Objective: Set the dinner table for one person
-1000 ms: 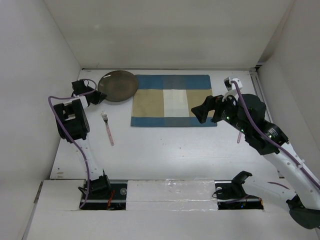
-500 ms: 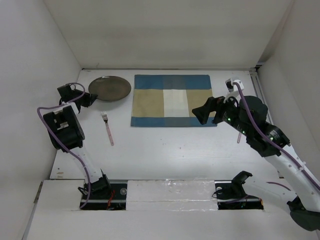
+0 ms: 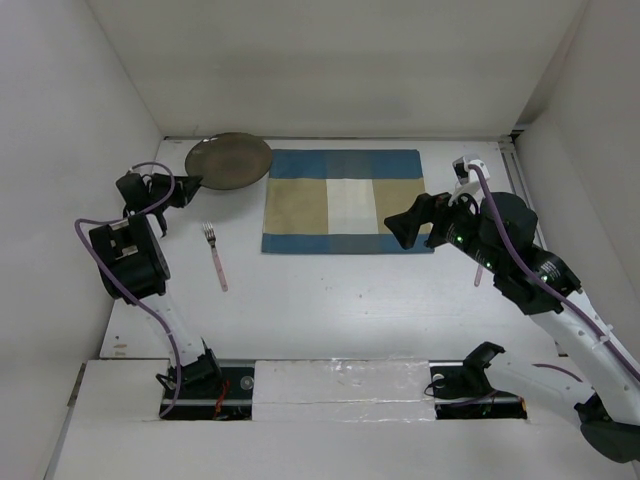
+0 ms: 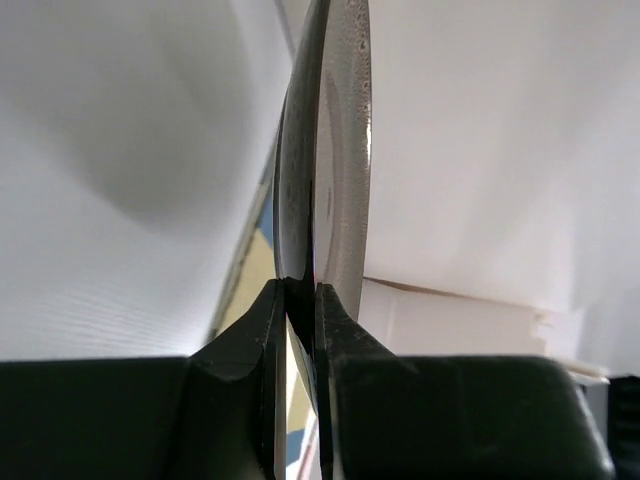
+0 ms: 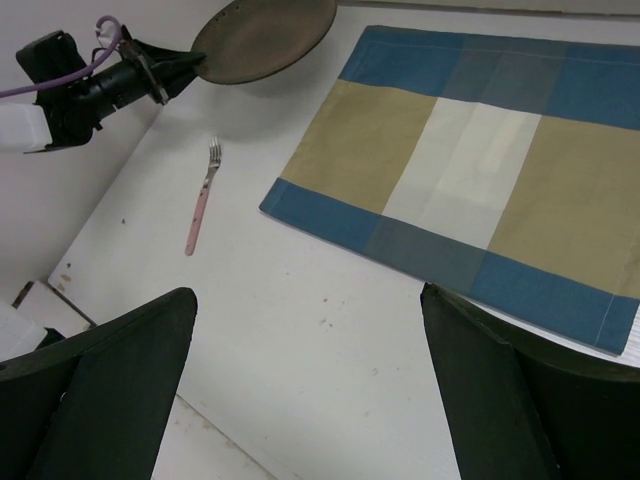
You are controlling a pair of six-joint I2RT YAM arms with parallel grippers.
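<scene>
The robot's left gripper needs to set the dark round plate down on the white middle panel of the checked placemat [image 3: 349, 192] and let go. The plate is now just beside the placemat.
A dark round plate [image 3: 229, 160] is at the far left of the white dinner table [image 3: 340, 300], just left of the blue-and-beige checked placemat [image 3: 346, 200]. My left gripper [image 3: 190, 183] is shut on the plate's near-left rim. In the left wrist view the plate [image 4: 340, 150] is edge-on and the gripper [image 4: 302, 300] pinches its rim. A pink-handled fork [image 3: 215, 258] lies on the table below the plate. My right gripper [image 3: 405, 228] is open and empty, above the placemat's right front corner. The right wrist view shows the plate [image 5: 265, 38], the fork [image 5: 201, 200] and the placemat [image 5: 480, 160].
A pink utensil handle [image 3: 479, 272] shows beside my right arm, mostly hidden by it. White walls close in the table at the left, right and back. The left gripper [image 5: 165, 72] and its purple cable show in the right wrist view.
The left gripper swung left with the plate, and the plate has now shifted slightly back and to the right. The right arm has barely moved.
</scene>
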